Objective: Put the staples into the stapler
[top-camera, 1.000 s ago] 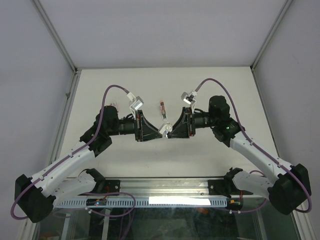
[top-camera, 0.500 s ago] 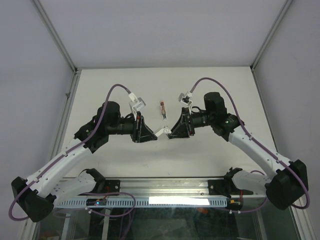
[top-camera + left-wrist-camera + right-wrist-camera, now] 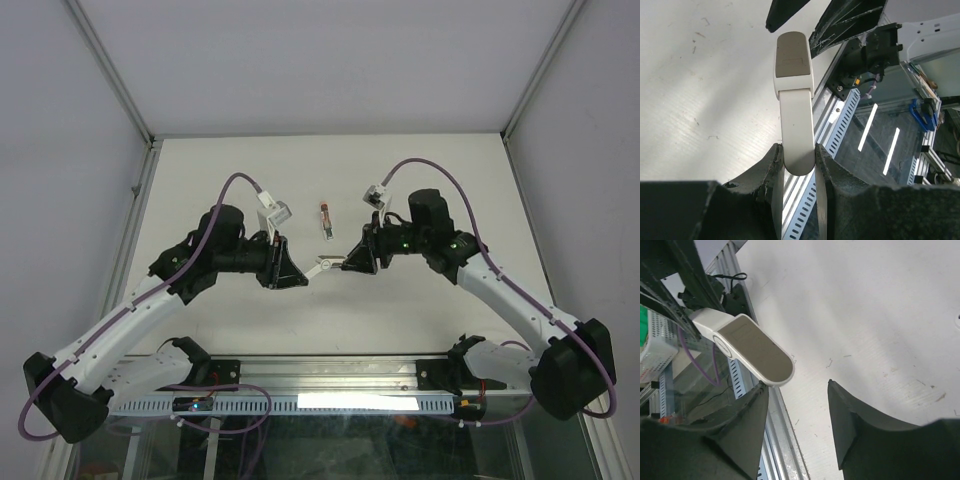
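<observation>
My left gripper is going to let go of the white piece on the bare table (image 3: 288, 240), close beside the item that is reddish and white.
My left gripper (image 3: 303, 271) is shut on one end of the white stapler (image 3: 322, 265) and holds it above the table; in the left wrist view the stapler (image 3: 795, 100) sticks out from between the fingers (image 3: 765, 170). My right gripper (image 3: 345, 263) is open at the stapler's free end. In the right wrist view that grey-faced end (image 3: 747, 347) lies just over the left finger (image 3: 747, 415), not clamped. A tiny reddish and white item (image 3: 325, 218) lies on the table behind the grippers; it is too small to tell whether it is the staples box.
The slotted aluminium rail (image 3: 300, 400) runs along the near table edge, below both arms. The enclosure's walls and frame posts (image 3: 140, 170) border the table on the left, right and back.
My left gripper has moved a little to the left and front, and the two have drawn apart. The right gripper has backed off to the right, so the stapler now shows between them, held by the left gripper alone.
</observation>
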Available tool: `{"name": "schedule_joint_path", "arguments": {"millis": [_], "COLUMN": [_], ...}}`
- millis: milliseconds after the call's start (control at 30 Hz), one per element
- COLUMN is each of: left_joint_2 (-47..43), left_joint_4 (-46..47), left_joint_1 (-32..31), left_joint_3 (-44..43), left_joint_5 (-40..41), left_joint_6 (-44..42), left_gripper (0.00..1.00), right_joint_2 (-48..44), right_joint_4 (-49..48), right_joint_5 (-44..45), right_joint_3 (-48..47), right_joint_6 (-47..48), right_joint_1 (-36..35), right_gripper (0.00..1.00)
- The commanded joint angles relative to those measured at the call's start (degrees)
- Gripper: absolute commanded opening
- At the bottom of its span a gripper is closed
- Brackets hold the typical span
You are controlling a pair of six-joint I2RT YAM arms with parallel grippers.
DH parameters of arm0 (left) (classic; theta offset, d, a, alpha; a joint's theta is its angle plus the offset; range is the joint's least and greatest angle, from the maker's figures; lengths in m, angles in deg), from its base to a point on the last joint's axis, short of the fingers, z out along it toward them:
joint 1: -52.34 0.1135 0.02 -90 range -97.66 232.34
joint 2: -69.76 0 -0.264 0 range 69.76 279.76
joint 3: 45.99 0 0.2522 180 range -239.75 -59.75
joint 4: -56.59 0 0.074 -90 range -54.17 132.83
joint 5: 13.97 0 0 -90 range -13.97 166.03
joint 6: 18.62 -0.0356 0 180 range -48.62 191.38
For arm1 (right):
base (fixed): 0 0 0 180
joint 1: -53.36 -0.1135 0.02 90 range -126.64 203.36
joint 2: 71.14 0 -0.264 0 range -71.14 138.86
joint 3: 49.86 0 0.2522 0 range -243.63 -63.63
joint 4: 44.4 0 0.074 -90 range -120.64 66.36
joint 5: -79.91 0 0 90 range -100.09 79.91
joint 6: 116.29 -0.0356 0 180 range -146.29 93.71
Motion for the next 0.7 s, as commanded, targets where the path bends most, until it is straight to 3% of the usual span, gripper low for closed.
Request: {"name": "schedule_joint_path", "arguments": {"millis": [0,400,667], "left_joint_2": [1.31,12.04,27.90], "left_joint_4": [-4.44,-12.23,-15.94], "left_joint_1": [-0.01,6.36,7.91], "left_joint_3": [-4.14,-9.28,-18.83], "left_joint_5": [1.25,11.04,16.45], "left_joint_6": [0.28,1.35,-0.93], "left_gripper": [0.00,0.00,0.00], "right_joint_2": [-2.19,-9.10,-10.45], "right_joint_4": [-2.98,-4.01,-4.55], "right_joint_5": [7.62,10.93,17.27], "right_joint_3": [0.79,2.35,4.82], "right_joint_6": [-0.95,-2.35,-5.06], "right_joint_1": [1.23,1.84,1.96], "right_gripper": [0.55,0.64,0.64]}}
